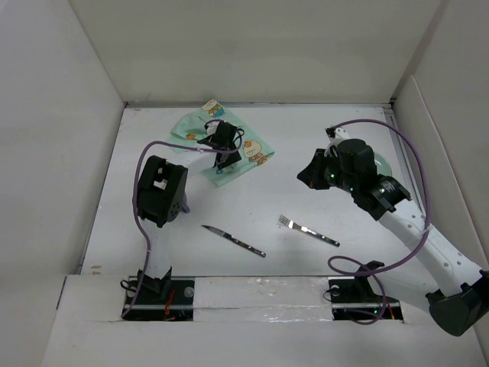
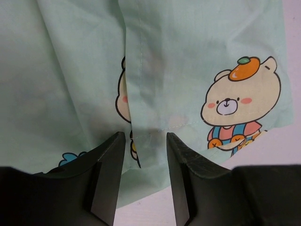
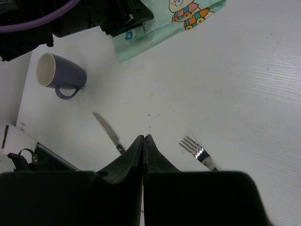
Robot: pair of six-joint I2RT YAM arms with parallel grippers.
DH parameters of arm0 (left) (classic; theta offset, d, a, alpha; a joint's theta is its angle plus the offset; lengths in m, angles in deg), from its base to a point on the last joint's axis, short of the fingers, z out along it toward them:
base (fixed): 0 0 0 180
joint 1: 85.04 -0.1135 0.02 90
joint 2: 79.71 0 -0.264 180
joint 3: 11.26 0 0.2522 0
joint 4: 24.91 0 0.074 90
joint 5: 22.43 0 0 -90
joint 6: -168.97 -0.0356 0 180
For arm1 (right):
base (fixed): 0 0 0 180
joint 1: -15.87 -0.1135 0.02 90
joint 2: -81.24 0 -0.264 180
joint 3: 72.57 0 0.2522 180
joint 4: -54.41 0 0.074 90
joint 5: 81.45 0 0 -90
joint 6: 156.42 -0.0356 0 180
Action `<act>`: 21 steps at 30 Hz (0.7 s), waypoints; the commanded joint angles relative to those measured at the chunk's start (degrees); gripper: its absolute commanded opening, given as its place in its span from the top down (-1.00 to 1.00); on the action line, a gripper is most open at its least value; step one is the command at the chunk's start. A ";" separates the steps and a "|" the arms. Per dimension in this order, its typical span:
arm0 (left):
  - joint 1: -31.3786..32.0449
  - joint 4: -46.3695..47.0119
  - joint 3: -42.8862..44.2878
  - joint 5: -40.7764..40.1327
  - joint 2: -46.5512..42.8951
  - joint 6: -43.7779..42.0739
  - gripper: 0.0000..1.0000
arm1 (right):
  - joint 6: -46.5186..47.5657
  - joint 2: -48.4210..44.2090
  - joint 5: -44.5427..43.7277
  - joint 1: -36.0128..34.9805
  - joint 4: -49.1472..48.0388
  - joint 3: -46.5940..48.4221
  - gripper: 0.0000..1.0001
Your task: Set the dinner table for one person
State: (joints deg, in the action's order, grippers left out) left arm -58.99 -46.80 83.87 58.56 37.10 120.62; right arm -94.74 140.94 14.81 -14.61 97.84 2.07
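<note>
The placemat's folded hem is lying on another layer of cloth. Next, my left gripper takes the fold [image 2: 91, 113] beside that hem and lifts the placemat to open it.
The dinner table [image 1: 306, 130] is a large white surface. A mint-green cartoon-printed placemat [image 1: 244, 149] lies crumpled and folded at its back middle; it fills the left wrist view [image 2: 188, 56]. My left gripper [image 1: 221, 162] is open just above it, and its jaws [image 2: 146, 136] straddle a folded hem near the cloth's edge. My right gripper [image 1: 304, 177] is shut and empty, hovering above the table's middle right [image 3: 143, 137]. A knife [image 1: 233, 239] and a fork [image 1: 307, 228] lie near the front, also seen in the right wrist view as knife [image 3: 107, 131] and fork [image 3: 194, 149].
A purple mug [image 3: 59, 75] stands upright near the left arm, mostly hidden in the top view. A pale green plate [image 1: 384, 164] sits at the right, largely covered by the right arm. White walls enclose the table on three sides.
</note>
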 commanded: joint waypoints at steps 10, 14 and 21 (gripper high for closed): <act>4.28 -6.81 4.50 -5.92 3.68 1.50 0.31 | -0.51 0.76 -0.20 -0.55 -2.95 -1.73 0.90; 4.28 -7.35 5.30 -8.56 3.95 2.21 0.49 | -0.51 0.68 -0.29 -0.55 -3.83 -2.26 0.90; 4.28 -8.14 8.37 -9.53 3.25 1.16 1.00 | 0.01 1.91 -0.02 -0.55 -4.88 -2.43 0.90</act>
State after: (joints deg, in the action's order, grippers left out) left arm -54.73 -52.74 89.16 50.40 40.71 122.32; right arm -94.94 142.38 14.86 -14.61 96.29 0.21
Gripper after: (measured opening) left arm 0.005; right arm 0.050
